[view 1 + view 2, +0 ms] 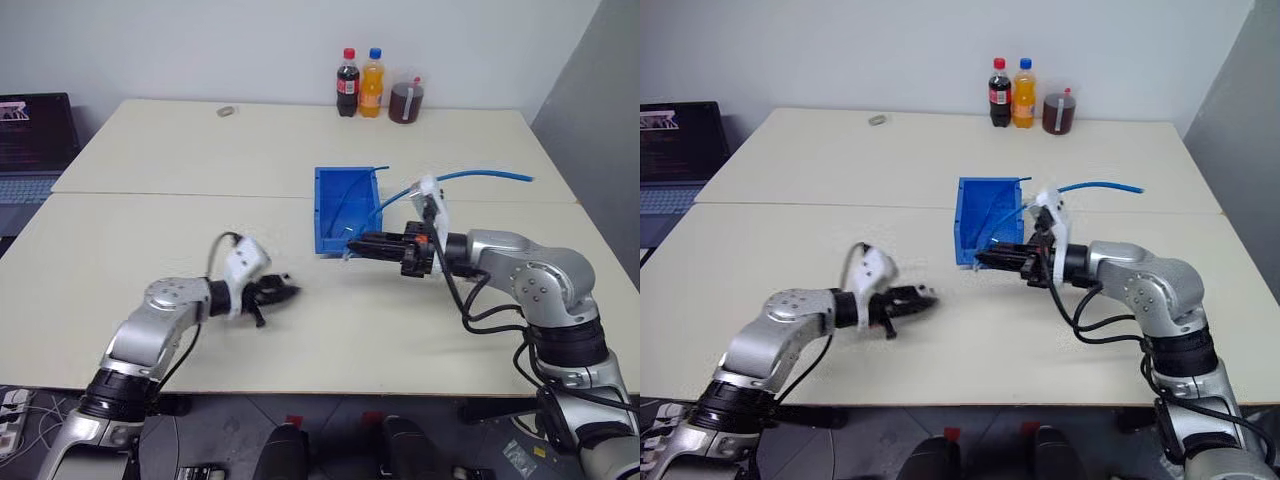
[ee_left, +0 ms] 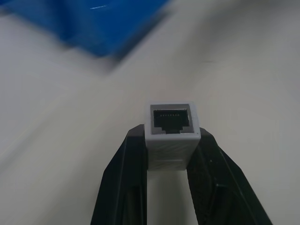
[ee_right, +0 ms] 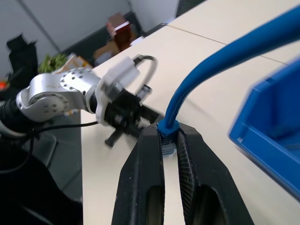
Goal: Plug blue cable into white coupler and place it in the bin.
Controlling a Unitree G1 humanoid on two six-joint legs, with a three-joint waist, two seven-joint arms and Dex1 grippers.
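Next, my left gripper releases the white coupler, now held low over the table's front middle, on the blue cable's plug (image 1: pixel 324 303), just above the table before the bin.
My left gripper (image 1: pixel 287 292) hovers low over the table's front middle, pointing right, shut on the white coupler (image 2: pixel 171 136). The coupler's dark socket faces away from the fingers. My right gripper (image 1: pixel 355 243) points left toward it, just in front of the bin's lower front end, with a gap of table between the two grippers. It is shut on the plug end of the blue cable (image 3: pixel 220 61). The cable (image 1: pixel 480 174) arcs back over the right arm and trails right across the table. The blue open-top bin (image 1: pixel 322 215) stands mid-table, behind the right gripper.
Two drink bottles (image 1: pixel 371 85) and a jug of dark liquid stand at the table's far edge. An open laptop (image 1: pixel 35 135) sits off the far left. A small grey object (image 1: pixel 227 111) lies at the back left. A seam runs across the two joined tabletops.
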